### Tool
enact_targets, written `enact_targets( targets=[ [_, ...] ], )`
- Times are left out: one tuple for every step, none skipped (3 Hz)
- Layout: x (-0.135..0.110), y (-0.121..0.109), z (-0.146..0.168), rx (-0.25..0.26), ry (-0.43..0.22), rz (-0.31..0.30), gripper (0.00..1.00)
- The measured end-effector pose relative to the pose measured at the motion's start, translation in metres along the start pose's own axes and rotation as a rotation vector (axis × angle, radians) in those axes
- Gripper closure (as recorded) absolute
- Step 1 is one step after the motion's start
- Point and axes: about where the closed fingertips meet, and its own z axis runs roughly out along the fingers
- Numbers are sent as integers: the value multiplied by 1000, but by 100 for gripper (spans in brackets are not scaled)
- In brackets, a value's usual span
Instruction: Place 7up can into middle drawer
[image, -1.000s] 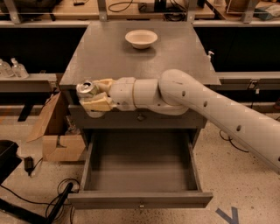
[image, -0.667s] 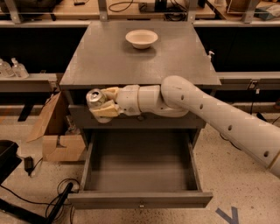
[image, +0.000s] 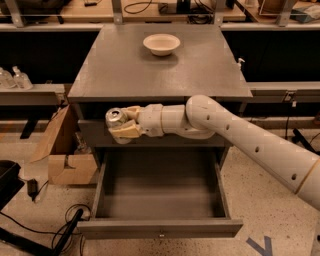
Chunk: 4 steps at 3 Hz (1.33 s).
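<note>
The robot's gripper needs to set the 7up can down on the middle drawer's grey bottom, toward the cardboard box side (image: 137, 196).
The 7up can (image: 115, 120), pale with a silver top, is held upright in my gripper (image: 122, 125), whose beige fingers (image: 127, 131) are shut around it. My white arm reaches in from the right. The can hangs in front of the cabinet's upper drawer front, just above the back left corner of the middle drawer (image: 160, 197). That drawer is pulled fully open, and its plain grey tray holds nothing.
A white bowl (image: 161, 44) sits at the back of the grey cabinet top (image: 125, 70). A cardboard box (image: 62, 150) stands on the floor to the left of the cabinet. Cables (image: 50, 230) lie at the lower left. Shelves run behind.
My gripper has carried the can to the right and slightly down, from the cabinet's left edge to over the open drawer's back left corner.
</note>
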Motion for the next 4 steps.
enact_targets(
  targets=[
    [47,40,27,-62,-50,58,100],
    [101,82,54,-141,-80,88,100],
    [141,100,73,-168,-138,76,100],
    [190,100,85,-181,-154,65,100]
  ],
)
